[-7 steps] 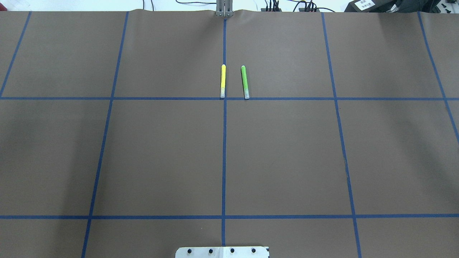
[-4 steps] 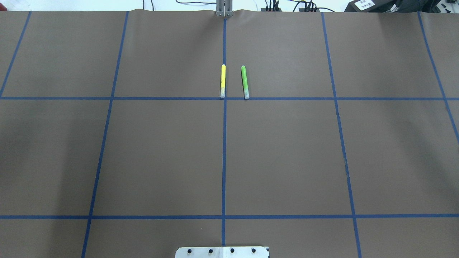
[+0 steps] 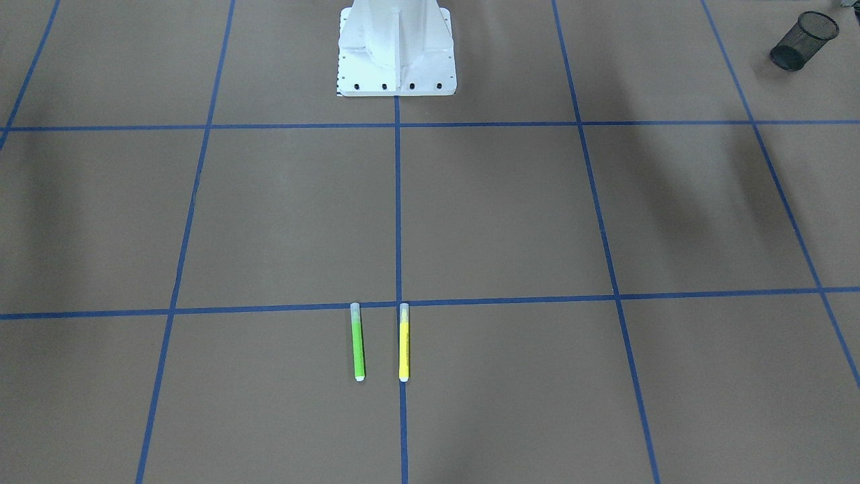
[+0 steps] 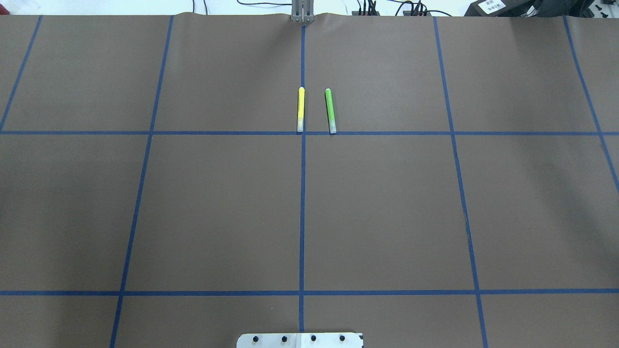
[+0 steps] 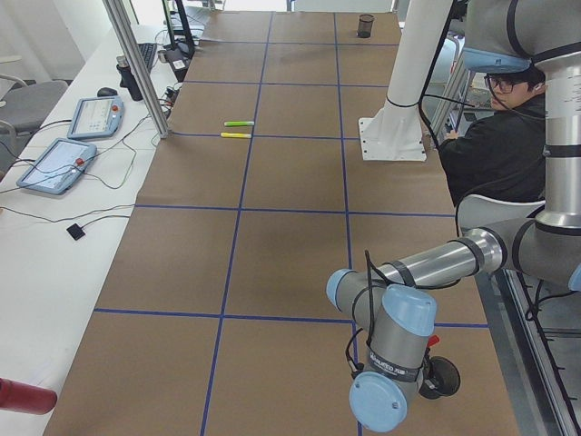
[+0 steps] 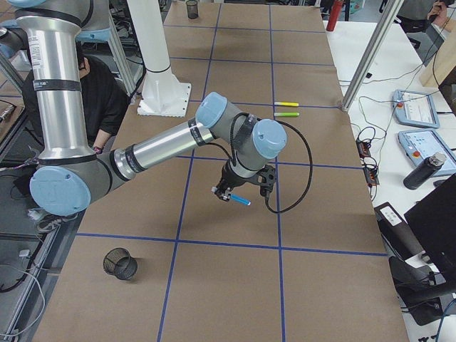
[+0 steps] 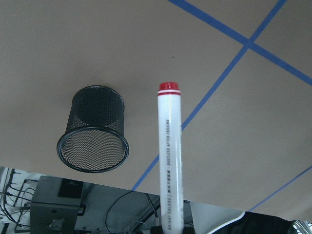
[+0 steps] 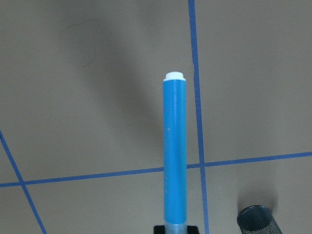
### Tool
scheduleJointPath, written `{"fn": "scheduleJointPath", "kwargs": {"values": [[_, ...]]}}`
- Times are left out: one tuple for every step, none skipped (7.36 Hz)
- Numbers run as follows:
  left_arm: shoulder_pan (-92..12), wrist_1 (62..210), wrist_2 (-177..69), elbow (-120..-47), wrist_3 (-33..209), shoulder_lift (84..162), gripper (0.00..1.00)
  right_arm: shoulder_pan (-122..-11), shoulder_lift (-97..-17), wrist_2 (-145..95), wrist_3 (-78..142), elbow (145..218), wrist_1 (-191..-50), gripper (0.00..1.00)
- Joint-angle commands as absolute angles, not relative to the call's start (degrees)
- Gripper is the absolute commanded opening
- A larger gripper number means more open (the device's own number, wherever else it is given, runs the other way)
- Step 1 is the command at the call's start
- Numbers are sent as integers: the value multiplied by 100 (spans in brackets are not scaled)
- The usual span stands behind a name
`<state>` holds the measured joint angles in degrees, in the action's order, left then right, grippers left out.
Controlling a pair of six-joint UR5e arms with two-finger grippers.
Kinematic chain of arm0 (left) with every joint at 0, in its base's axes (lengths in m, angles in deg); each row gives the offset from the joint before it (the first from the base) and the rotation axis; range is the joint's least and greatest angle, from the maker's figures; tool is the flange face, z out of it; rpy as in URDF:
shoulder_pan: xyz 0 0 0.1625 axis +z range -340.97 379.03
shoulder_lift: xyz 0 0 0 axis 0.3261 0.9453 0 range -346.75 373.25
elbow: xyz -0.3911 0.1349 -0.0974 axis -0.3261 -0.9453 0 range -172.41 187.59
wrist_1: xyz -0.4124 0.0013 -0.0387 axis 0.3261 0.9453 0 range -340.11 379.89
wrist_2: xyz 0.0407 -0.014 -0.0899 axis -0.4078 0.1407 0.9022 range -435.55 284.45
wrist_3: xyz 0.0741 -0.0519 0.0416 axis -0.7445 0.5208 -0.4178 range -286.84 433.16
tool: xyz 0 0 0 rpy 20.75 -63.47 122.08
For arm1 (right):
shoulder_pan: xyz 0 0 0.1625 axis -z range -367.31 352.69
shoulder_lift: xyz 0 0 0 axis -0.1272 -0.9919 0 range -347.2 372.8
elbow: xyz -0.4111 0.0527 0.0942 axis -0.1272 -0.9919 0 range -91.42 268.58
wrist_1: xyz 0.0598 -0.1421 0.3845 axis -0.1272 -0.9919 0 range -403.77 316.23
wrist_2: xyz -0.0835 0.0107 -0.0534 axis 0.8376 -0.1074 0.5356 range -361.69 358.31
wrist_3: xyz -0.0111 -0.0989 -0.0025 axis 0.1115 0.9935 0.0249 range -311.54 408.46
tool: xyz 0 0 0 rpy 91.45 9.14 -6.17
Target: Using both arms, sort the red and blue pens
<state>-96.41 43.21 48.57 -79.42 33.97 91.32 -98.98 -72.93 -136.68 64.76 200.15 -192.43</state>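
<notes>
The robot's left gripper will release the red pen inside the black mesh cup [image 3: 804, 50] [image 7: 95, 127], with the pen's red end sticking out.
In the left wrist view the red pen [image 7: 168, 161], a white barrel with a red end band, sticks up from my left gripper [image 7: 171, 228], which is shut on its lower end. It points beside a black mesh cup [image 7: 93, 129] standing further off on the table. In the right wrist view the blue pen [image 8: 175, 151] with a white tip stands in my right gripper [image 8: 175, 229], shut on its base. From the right side, that gripper [image 6: 241, 191] hangs over the brown table with the blue pen [image 6: 240, 200] slanting below it. Neither arm appears in the overhead view.
A yellow marker [image 4: 301, 108] and a green marker [image 4: 330, 110] lie side by side at the far middle of the table. One mesh cup [image 6: 120, 263] stands near the right arm, another [image 3: 803, 40] on the left side. A seated person [image 5: 495, 136] is behind the white pedestal [image 3: 396, 47].
</notes>
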Motion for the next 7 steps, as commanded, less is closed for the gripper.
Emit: {"fn": "scheduleJointPath", "kwargs": {"values": [[-9681,4187,4855,-7496,3388,9060,0,-9898,-7254,-13678,6463,20003,-19230,0],[-9681,4004,4873,-7390,3388,9051,0,-9898,-7254,-13686,6455,20003,-19230,0],[-9707,3993,4864,-7328,3396,8999,0,-9898,-7245,-13687,6446,20003,-19221,0],[-9716,3993,4873,-7231,3397,8911,0,-9898,-7245,-13687,6446,20011,-19213,0],[-9742,3993,4873,-7100,3397,8884,0,-9898,-7245,-13687,6446,20011,-19213,0],[-9742,3993,4873,-7038,3405,8858,0,-9898,-7236,-13687,6446,20011,-19213,0],[-9742,4002,4873,-6950,3414,8858,0,-9898,-7236,-13687,6446,20011,-19213,0]]}}
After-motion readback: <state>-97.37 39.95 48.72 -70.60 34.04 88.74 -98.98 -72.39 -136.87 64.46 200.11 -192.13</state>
